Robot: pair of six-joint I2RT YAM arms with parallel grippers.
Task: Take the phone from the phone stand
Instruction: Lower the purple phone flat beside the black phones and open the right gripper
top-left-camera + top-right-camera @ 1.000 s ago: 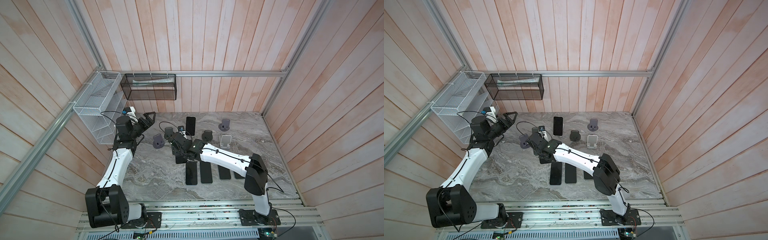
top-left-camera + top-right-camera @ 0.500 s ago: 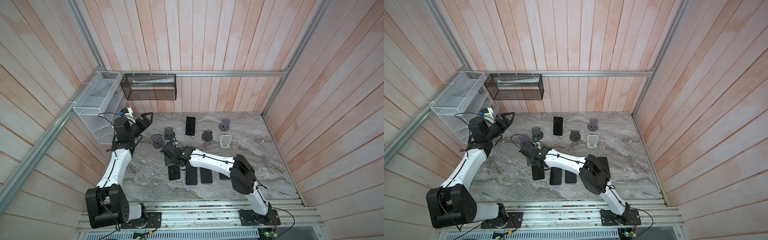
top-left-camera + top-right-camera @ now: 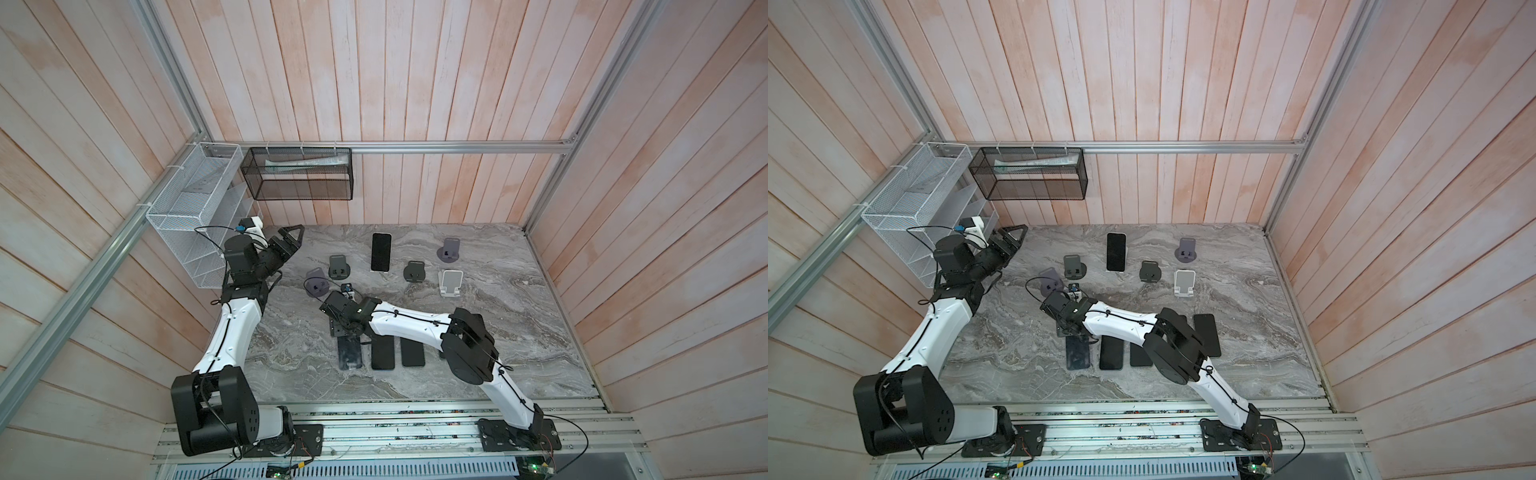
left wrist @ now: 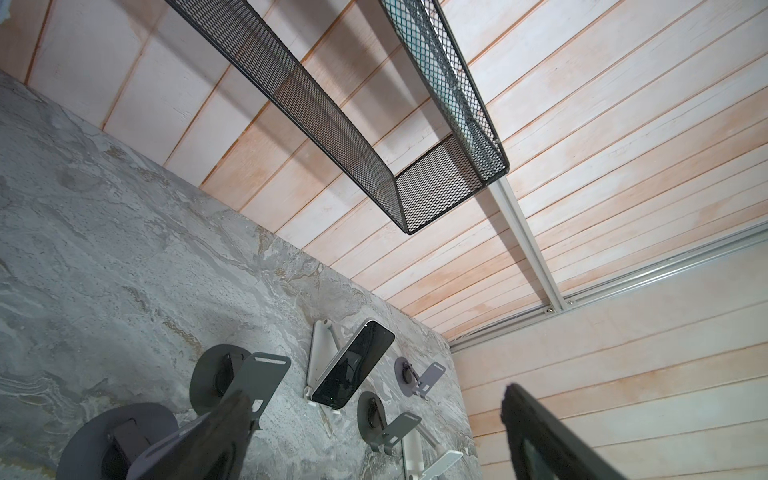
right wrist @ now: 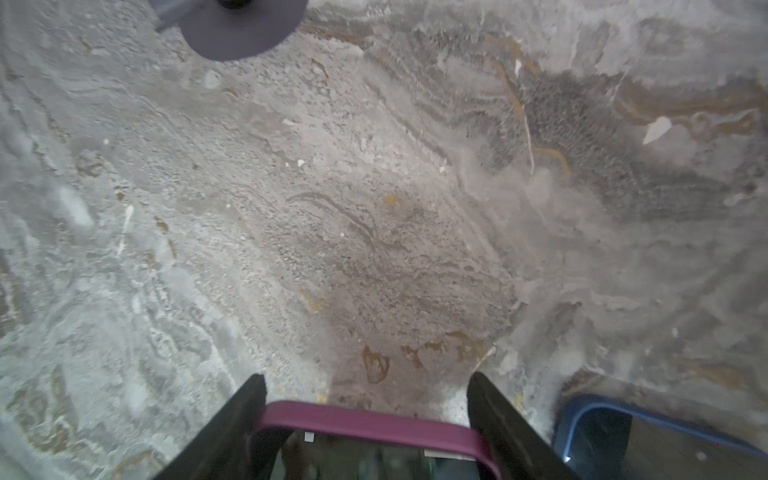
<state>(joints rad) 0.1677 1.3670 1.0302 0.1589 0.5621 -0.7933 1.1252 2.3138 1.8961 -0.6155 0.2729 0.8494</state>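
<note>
I will use my right gripper to set the purple-cased phone down flat on the table (image 3: pixel 346 351) next to the blue-cased phone, where it will end the row.
My right gripper (image 5: pixel 365 380) is shut on a phone in a purple case (image 5: pixel 365 419), one finger on each long side near its end. In both top views this phone (image 3: pixel 349 355) (image 3: pixel 1077 353) sits low at the left end of a row of flat phones, off every stand, and the right gripper (image 3: pixel 344 331) covers its far end. Whether it rests on the table I cannot tell. A second black phone (image 3: pixel 381 257) (image 4: pixel 355 365) leans on a white stand (image 4: pixel 320 353) at the back. My left gripper (image 3: pixel 291 241) (image 4: pixel 374 395) hangs open and empty at the back left.
Four dark phones (image 3: pixel 382 351) (image 3: pixel 412 353) lie flat beside the held one, and a blue-cased phone (image 5: pixel 623 432) shows beside it in the right wrist view. Several empty stands (image 3: pixel 339 267) (image 3: pixel 316 282) (image 3: pixel 414 272) (image 3: pixel 451 251) (image 3: pixel 451 282) stand behind. Wire baskets (image 3: pixel 191 216) (image 3: pixel 299 174) hang on the back-left walls.
The right arm has carried the purple-cased phone from beside the stands toward the front and lowered it to the left end of the row. The left gripper has shifted slightly left.
</note>
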